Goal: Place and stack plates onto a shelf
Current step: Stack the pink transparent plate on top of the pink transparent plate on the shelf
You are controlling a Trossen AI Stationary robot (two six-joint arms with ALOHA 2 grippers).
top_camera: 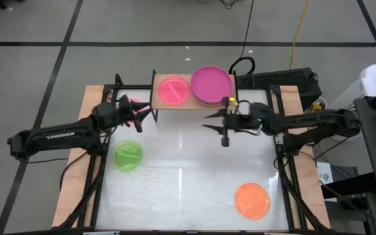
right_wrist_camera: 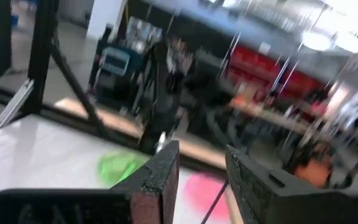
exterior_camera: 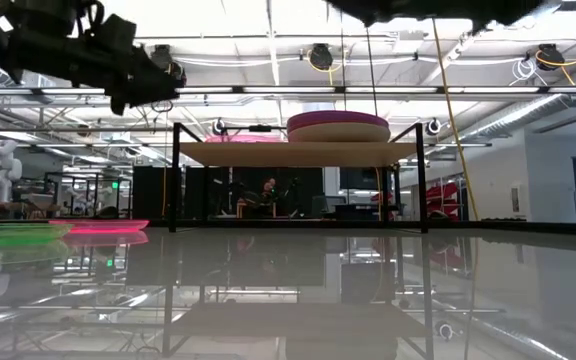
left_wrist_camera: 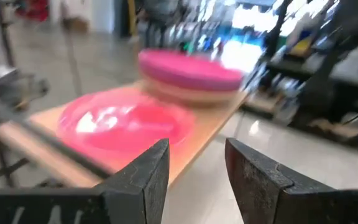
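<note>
The left gripper should close on the inner edge (top_camera: 143,117) of the pink plate on the table, on its side toward the open white tabletop.
The light-wood shelf (top_camera: 191,103) stands on black legs at the table's far edge. A translucent pink plate (top_camera: 172,90) lies flat on its left half. A stack with a magenta plate (top_camera: 211,85) on top and a beige one (exterior_camera: 338,133) beneath sits on its right half. My left gripper (top_camera: 147,116) (left_wrist_camera: 197,168) hovers open and empty just before the shelf's left end. My right gripper (top_camera: 209,122) (right_wrist_camera: 202,168) is open and empty in front of the stack. A green plate (top_camera: 128,156), an orange plate (top_camera: 252,200) and another pink plate (exterior_camera: 98,226) lie flat on the table.
The black frame rails (top_camera: 282,163) run along the table's left and right sides. The pink plate on the table lies partly under my left arm (top_camera: 77,134). Cables and dark equipment (top_camera: 286,81) sit behind the shelf's right end. Open white tabletop (top_camera: 188,176) spreads between the green and orange plates.
</note>
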